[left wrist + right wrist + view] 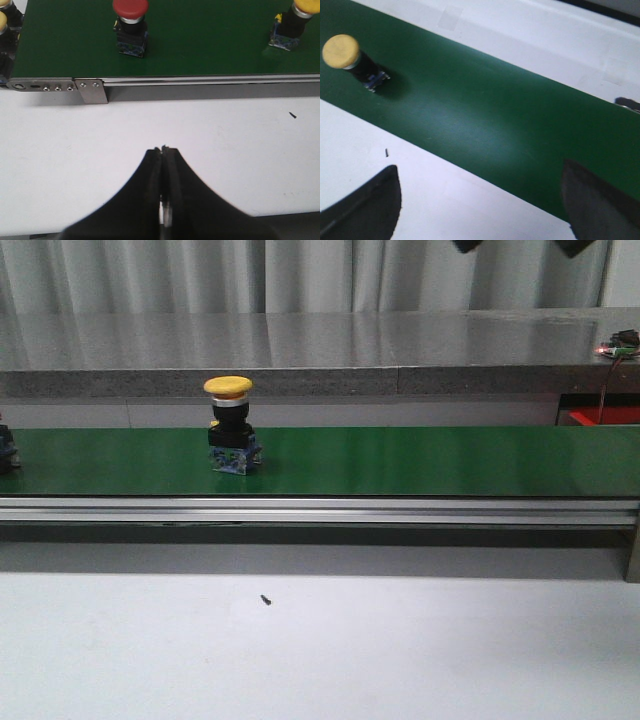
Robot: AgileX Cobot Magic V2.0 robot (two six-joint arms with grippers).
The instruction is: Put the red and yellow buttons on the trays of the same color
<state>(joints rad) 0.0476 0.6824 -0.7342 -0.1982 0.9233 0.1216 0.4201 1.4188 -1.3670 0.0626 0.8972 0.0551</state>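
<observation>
The robot's right gripper will next go to the yellow button on the green belt and close around its black body (pixel 231 425) (pixel 366 67), just below the button's yellow top.
A yellow button (pixel 228 424) stands upright on the green belt (pixel 420 460); it also shows in the right wrist view as the yellow button (pixel 351 57) and in the left wrist view as the yellow button (pixel 291 26). A red button (pixel 130 26) stands further left on the belt (pixel 200 45). More yellow buttons (pixel 5 22) crowd the belt's left end. My left gripper (pixel 164 149) is shut and empty over the white table. My right gripper (pixel 480 169) hangs open over the belt's near edge, well apart from the yellow button. A red tray edge (pixel 604 417) shows at the far right; the yellow tray is out of view.
An aluminium rail (pixel 320 510) runs along the belt's front edge, with a metal bracket (pixel 90 91) at its left end. A small black speck (pixel 265 599) lies on the white table (pixel 320 650). A grey stone ledge (pixel 300 350) stands behind the belt.
</observation>
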